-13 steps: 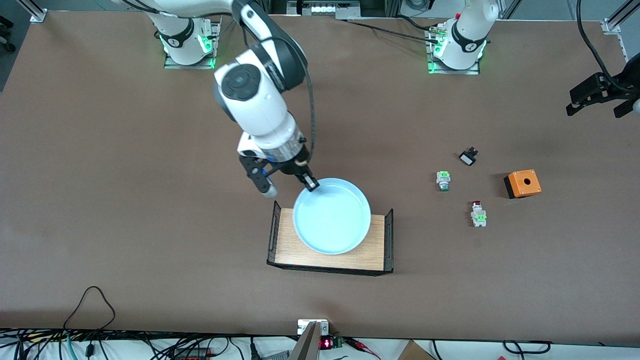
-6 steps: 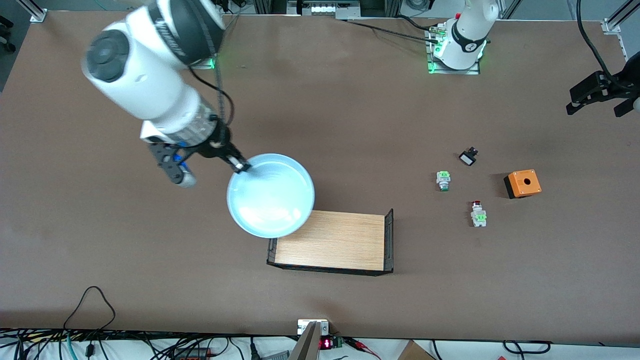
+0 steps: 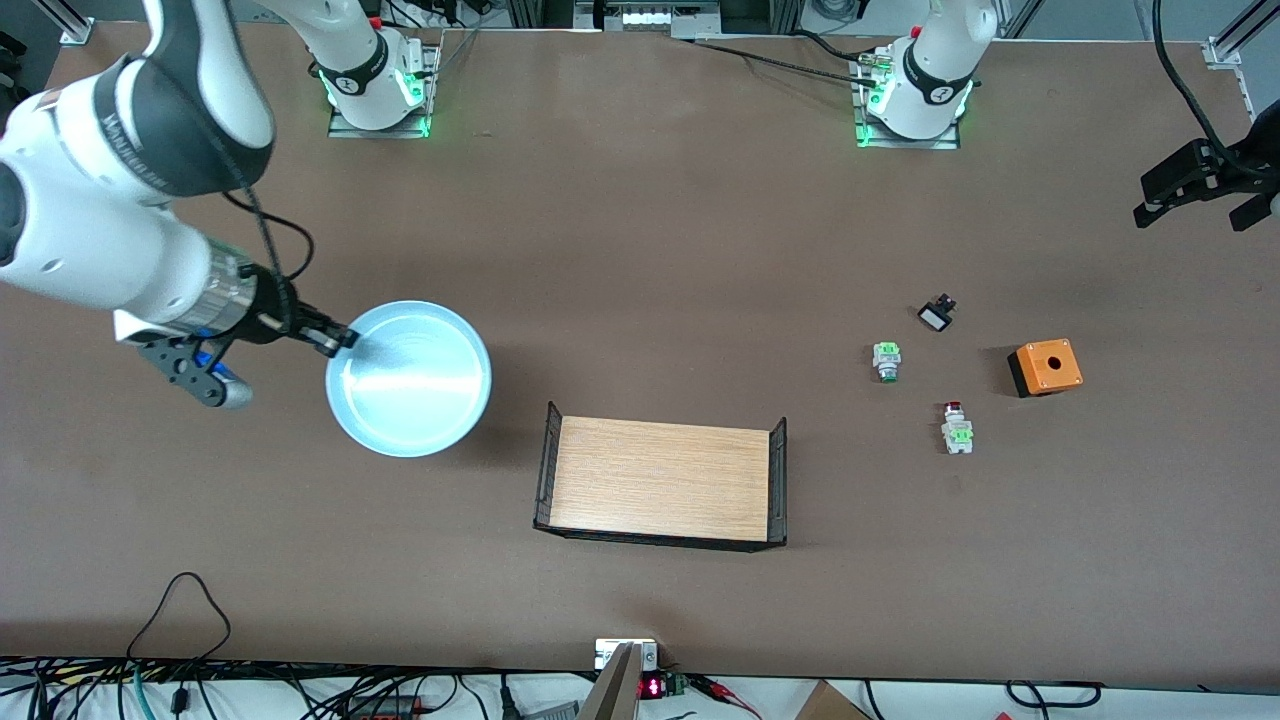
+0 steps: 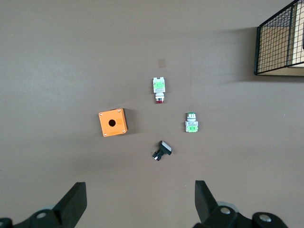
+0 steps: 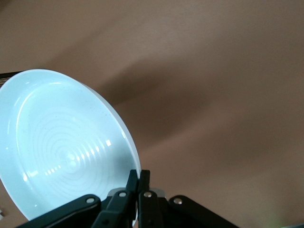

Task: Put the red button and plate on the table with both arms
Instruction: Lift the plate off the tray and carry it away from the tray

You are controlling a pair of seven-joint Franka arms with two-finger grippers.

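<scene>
I need to set down the pale blue plate on bare table (image 3: 348, 328) from my right gripper, between its white arm and the tray.
My right gripper (image 3: 338, 340) is shut on the rim of the pale blue plate (image 3: 410, 378) and carries it in the air over the brown table (image 3: 640, 220), toward the right arm's end, off the tray. In the right wrist view the fingers (image 5: 138, 183) pinch the plate's (image 5: 57, 152) edge. The red button (image 3: 955, 426) lies on the table toward the left arm's end, also visible in the left wrist view (image 4: 159, 89). My left gripper (image 3: 1200, 190) hangs open high over that end of the table, its fingers (image 4: 76, 202) wide apart with nothing between them.
The light-wood tray (image 3: 662, 478) with black mesh ends sits mid-table. Near the red button lie a green-capped switch (image 3: 886, 361), a small black-and-white part (image 3: 936, 315) and an orange box (image 3: 1046, 367). Cables run along the table's near edge.
My right arm has lifted the plate off the tray and swung it toward the right arm's end of the table. The left arm has not moved.
</scene>
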